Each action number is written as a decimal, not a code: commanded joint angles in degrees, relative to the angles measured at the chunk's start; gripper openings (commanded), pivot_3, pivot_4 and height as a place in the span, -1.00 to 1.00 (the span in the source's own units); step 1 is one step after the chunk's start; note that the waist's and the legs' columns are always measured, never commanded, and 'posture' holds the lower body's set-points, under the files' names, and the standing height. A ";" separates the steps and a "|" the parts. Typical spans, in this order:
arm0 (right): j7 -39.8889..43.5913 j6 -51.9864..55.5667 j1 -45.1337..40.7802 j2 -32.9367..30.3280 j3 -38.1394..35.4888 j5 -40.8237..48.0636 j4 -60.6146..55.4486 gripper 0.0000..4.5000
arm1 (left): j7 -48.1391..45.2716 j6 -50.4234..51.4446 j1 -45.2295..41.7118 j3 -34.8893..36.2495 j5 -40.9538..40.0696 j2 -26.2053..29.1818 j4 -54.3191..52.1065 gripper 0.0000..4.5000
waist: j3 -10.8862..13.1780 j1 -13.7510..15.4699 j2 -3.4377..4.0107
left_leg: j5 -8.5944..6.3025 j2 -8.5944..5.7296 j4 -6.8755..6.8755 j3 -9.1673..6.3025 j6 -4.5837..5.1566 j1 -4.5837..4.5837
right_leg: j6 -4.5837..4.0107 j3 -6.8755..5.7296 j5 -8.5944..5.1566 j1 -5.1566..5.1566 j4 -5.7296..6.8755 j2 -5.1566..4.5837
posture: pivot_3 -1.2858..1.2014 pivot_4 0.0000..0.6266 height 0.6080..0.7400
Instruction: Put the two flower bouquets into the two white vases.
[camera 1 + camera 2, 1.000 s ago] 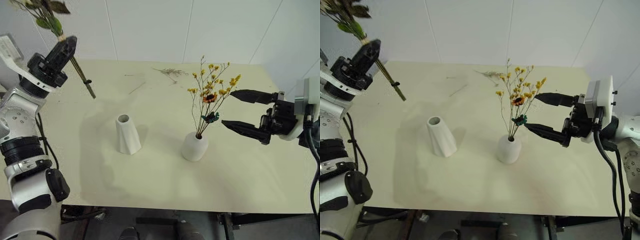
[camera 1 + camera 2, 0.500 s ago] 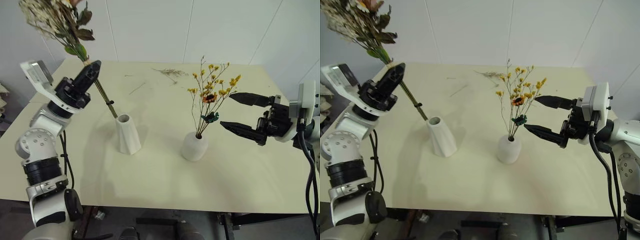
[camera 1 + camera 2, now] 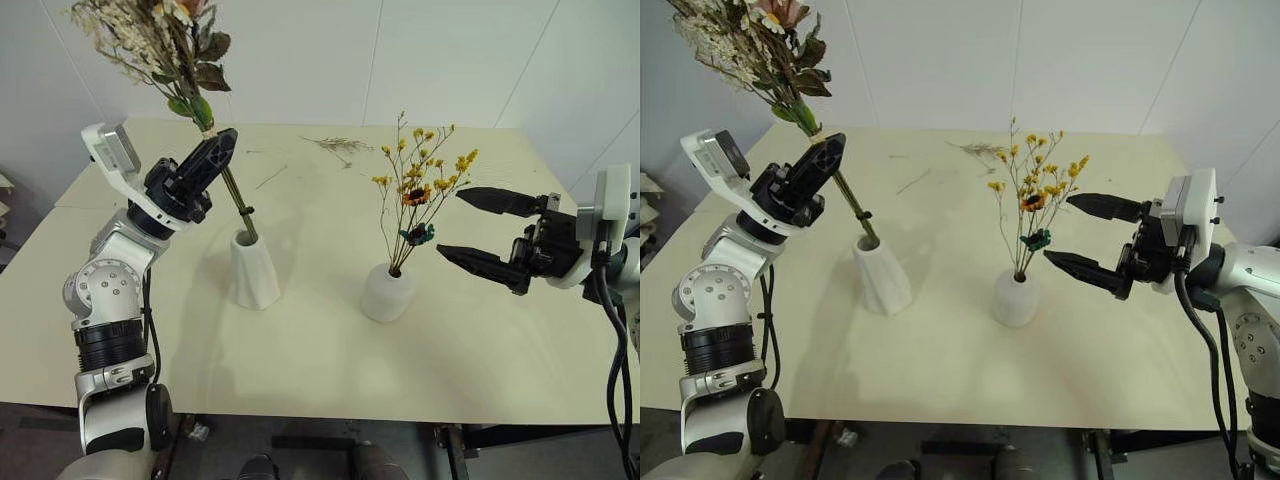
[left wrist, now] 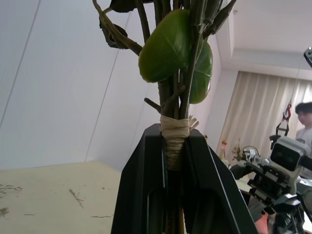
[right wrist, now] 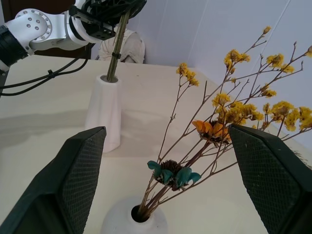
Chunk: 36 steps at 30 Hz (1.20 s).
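Next, I let go of the rose bouquet with my left gripper in the opening of the taller white vase (image 3: 244, 238).
My left gripper (image 3: 222, 140) is shut on the wrapped stems of the rose bouquet (image 3: 160, 40), held up and tilted. Its stem ends (image 3: 246, 232) reach the mouth of the taller white vase (image 3: 255, 275), which stands left of centre on the table. The left wrist view shows the fingers (image 4: 146, 185) clamped on the tied stems below green leaves. The short rounded vase (image 3: 388, 293) holds the yellow-bloom bouquet (image 3: 420, 190), standing upright. My right gripper (image 3: 452, 222) is open just to the right of that bouquet, one finger high and one low, touching nothing.
A small loose dried twig (image 3: 340, 145) lies near the far edge of the pale table (image 3: 300, 360), with a few bits of stalk (image 3: 272, 178) beside it. A white wall stands behind the table. A person (image 4: 306, 119) shows far off in the left wrist view.
My left gripper carried the rose bouquet right and down, bringing its stem ends from left of the taller vase to the vase's mouth. The right gripper stayed in place and open.
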 commanded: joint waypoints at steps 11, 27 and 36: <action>-2.97 1.54 -2.99 0.34 -0.69 1.94 -2.04 0.88 | -3.43 -2.67 2.02 -1.65 1.99 2.87 -1.83 -0.97 | 0.00 0.01 0.00 | 0.00 0.01 -0.06 0.00 0.00 -0.01 | -0.01 0.00 -0.01 -0.01 -0.07 0.00 | 0.03 -0.52 1.00; -3.71 1.60 -2.50 2.06 -0.75 1.74 -2.71 0.88 | -6.92 -8.39 5.41 -3.96 6.90 2.51 0.76 -0.41 | 0.00 0.01 0.00 | -0.01 0.01 -0.15 0.00 0.02 -0.06 | 0.01 0.00 0.01 -0.01 -0.27 -0.02 | 0.03 -0.52 1.00; -3.18 0.71 -2.06 3.15 -0.66 1.18 -2.19 0.88 | -13.26 -15.21 8.13 -8.37 16.12 8.43 2.12 0.86 | 0.00 -0.11 0.00 | -0.01 0.02 -0.23 0.00 0.02 -0.05 | 0.00 0.00 0.01 -0.02 -0.31 -0.01 | 0.03 -0.52 1.00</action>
